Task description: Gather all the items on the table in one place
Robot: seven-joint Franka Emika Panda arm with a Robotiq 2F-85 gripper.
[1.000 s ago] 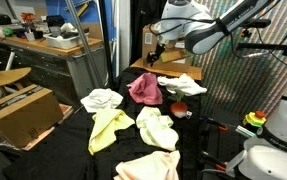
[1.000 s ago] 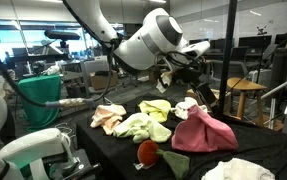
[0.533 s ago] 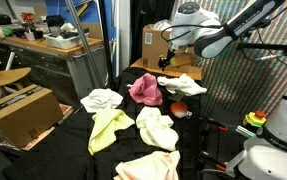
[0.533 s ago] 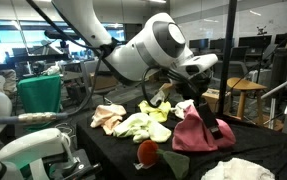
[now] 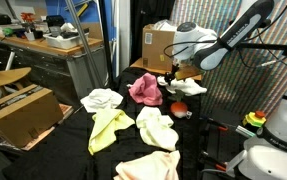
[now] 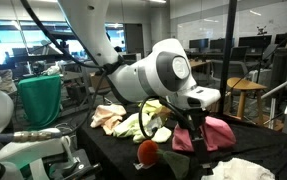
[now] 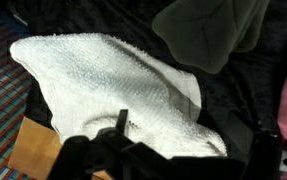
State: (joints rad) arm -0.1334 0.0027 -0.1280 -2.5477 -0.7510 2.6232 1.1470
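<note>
I should next close my gripper on the white rag at the table's far corner, by its end (image 5: 170,82) (image 7: 183,128) nearest the pink rag.
Several rags lie on the black table (image 5: 71,140): a white rag (image 5: 101,99), a pink rag (image 5: 145,88), a yellow-green rag (image 5: 107,130), a pale yellow rag (image 5: 158,128) and a peach rag (image 5: 148,167). A small red object (image 5: 180,110) sits near the table's right side. My gripper (image 5: 172,74) hangs open just above another white rag (image 5: 186,86) at the far corner. In the wrist view this white rag (image 7: 108,85) fills the middle, with the open gripper (image 7: 191,142) over its near edge and nothing held. From the opposite side, the gripper (image 6: 186,128) stands in front of the pink rag (image 6: 211,134).
A brown cardboard box (image 5: 23,115) stands left of the table, and another box (image 5: 155,45) at the back. The grey workbench (image 5: 43,50) carries clutter. A dark grey-green soft thing (image 7: 208,30) lies beyond the white rag. The red object (image 6: 148,153) is near the table's edge.
The arm has swung across and down from above the pink rag to just over the white rag at the far corner. The jaws stayed open; no rag has moved.
</note>
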